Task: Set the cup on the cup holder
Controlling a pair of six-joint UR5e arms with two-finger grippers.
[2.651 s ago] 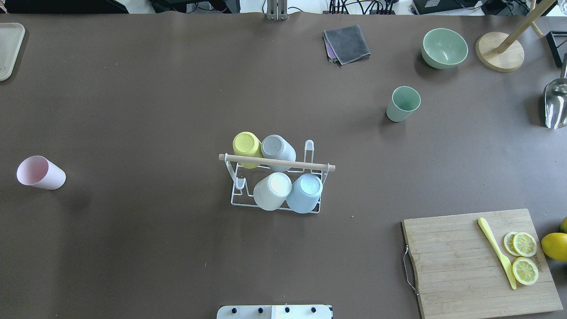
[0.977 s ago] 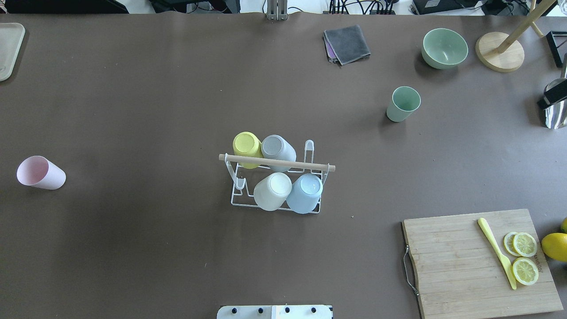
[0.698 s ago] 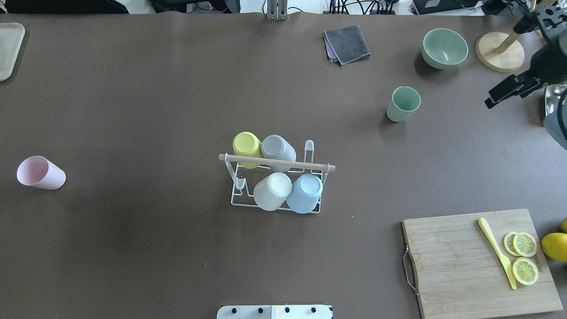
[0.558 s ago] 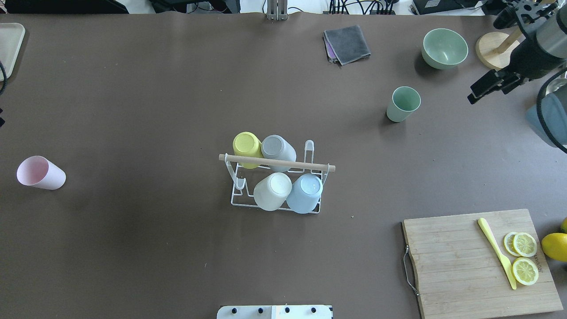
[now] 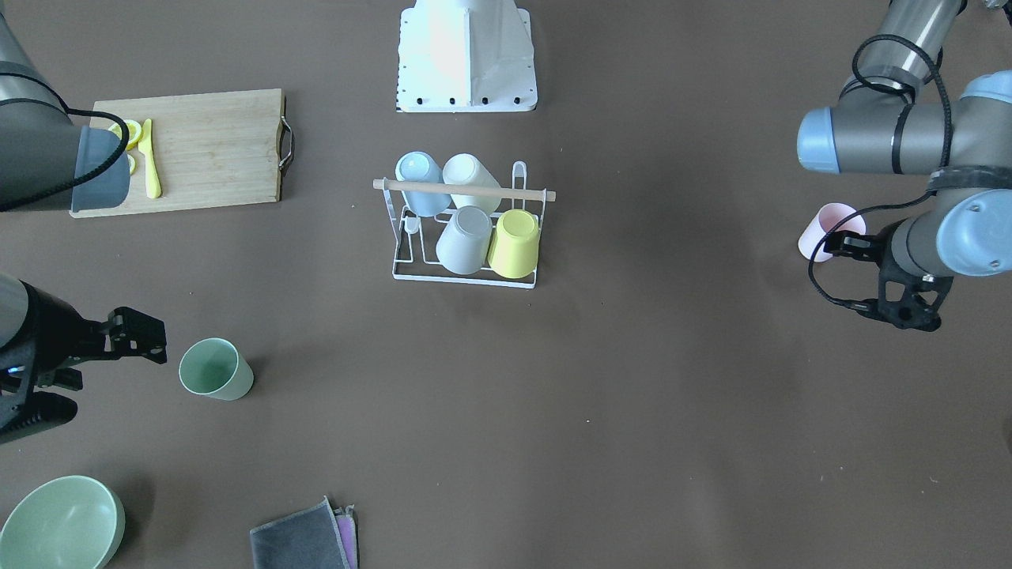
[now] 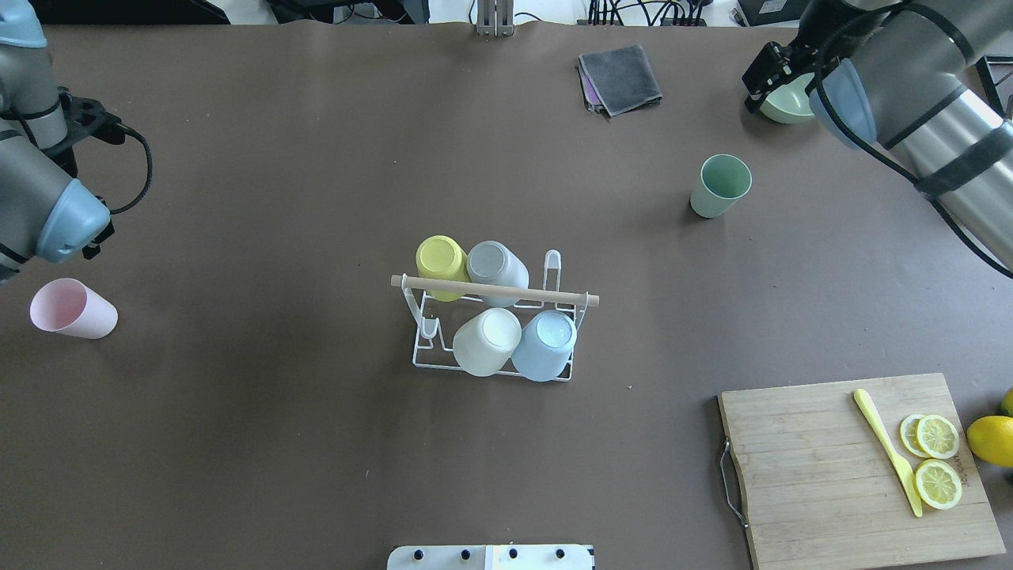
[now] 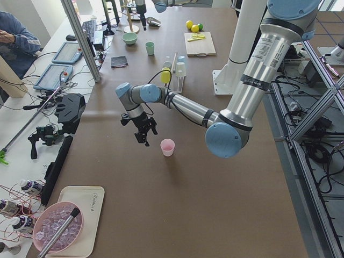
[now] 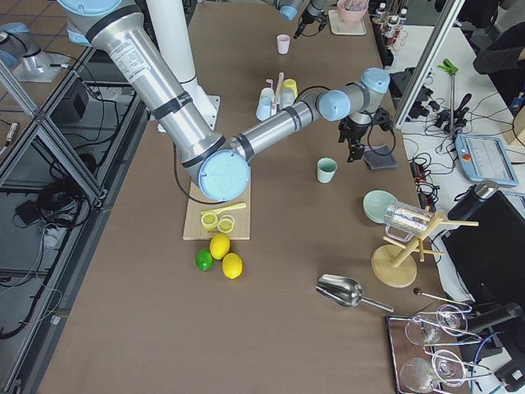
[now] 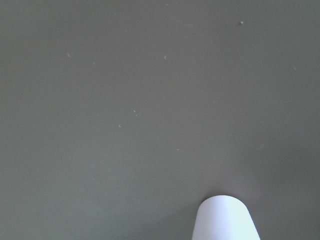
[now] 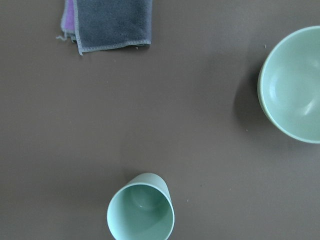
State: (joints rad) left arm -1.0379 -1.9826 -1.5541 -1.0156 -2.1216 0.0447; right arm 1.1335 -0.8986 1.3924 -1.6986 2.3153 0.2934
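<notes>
I should next move my right gripper to the green cup's side [image 5: 240,378] [image 10: 156,181] and close it there, because that cup still has to get to the cup holder.
The cup holder [image 6: 554,273], a white wire rack with a wooden rod handle, stands mid-table and carries yellow, grey, white and blue cups upside down. A green cup [image 6: 720,184] stands upright at the far right. A pink cup [image 6: 73,309] stands upright at the left. My left gripper [image 5: 840,246] hangs open and empty just beyond the pink cup [image 5: 822,225], whose base shows in the left wrist view [image 9: 225,220]. My right gripper [image 5: 141,338] hangs open and empty beside the green cup [image 5: 213,370], which also shows in the right wrist view [image 10: 141,210].
A wooden cutting board [image 6: 823,475] with a yellow knife and lemon slices lies at the near right, a lemon [image 6: 991,439] beside it. A green bowl [image 5: 59,521] and a folded grey cloth [image 6: 620,77] lie at the far side. The robot base [image 6: 491,556] is at the near edge.
Both arms have come into the overhead view. The right one swung in from the right edge to over the green bowl; the left one entered above the pink cup. No cup has moved.
</notes>
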